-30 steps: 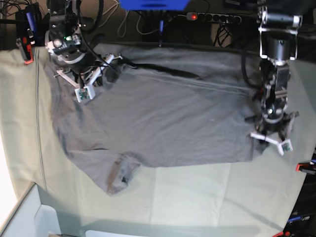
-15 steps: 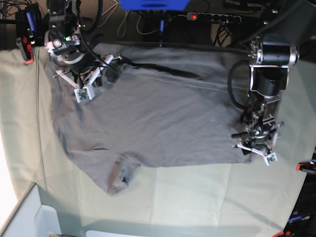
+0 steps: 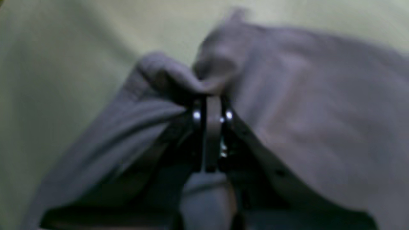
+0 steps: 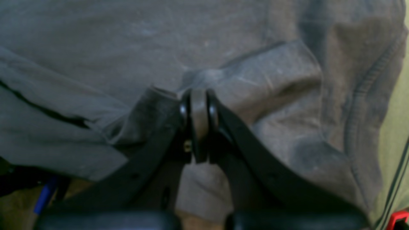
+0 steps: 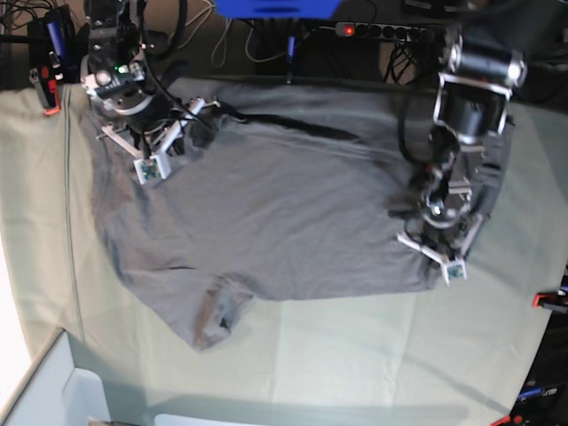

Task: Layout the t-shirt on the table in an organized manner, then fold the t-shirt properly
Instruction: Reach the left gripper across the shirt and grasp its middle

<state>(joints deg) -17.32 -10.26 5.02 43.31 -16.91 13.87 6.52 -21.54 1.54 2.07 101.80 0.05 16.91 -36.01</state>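
The left gripper pinches the t-shirt corner's bunched fold, so it should open, take the t-shirt's raised edge (image 3: 155, 63) beside it and pull the corner straight.
The grey t-shirt (image 5: 284, 222) lies spread over the table (image 5: 355, 355), with one sleeve bunched at the front left. At the shirt's right front corner, my left gripper (image 5: 437, 247) is shut on a pinched ridge of the grey fabric (image 3: 179, 80). The left wrist view, though blurred, shows the left gripper (image 3: 211, 105) with cloth between its closed tips. At the far left corner, my right gripper (image 5: 146, 153) is shut on a fold of the t-shirt (image 4: 255, 76). In the right wrist view the right gripper (image 4: 198, 102) has its tips closed on that cloth, beside a stitched hem.
Red clamps (image 5: 546, 300) (image 5: 49, 98) hold the table cloth at its right and far-left edges; the far-left one also (image 4: 397, 220) shows in the right wrist view. A power strip (image 5: 382, 31) and cables lie behind the table. A white box (image 5: 53, 390) stands at the front left.
My left arm has moved to the left at the shirt's right front corner and drawn the fabric with it. The right arm has not moved.
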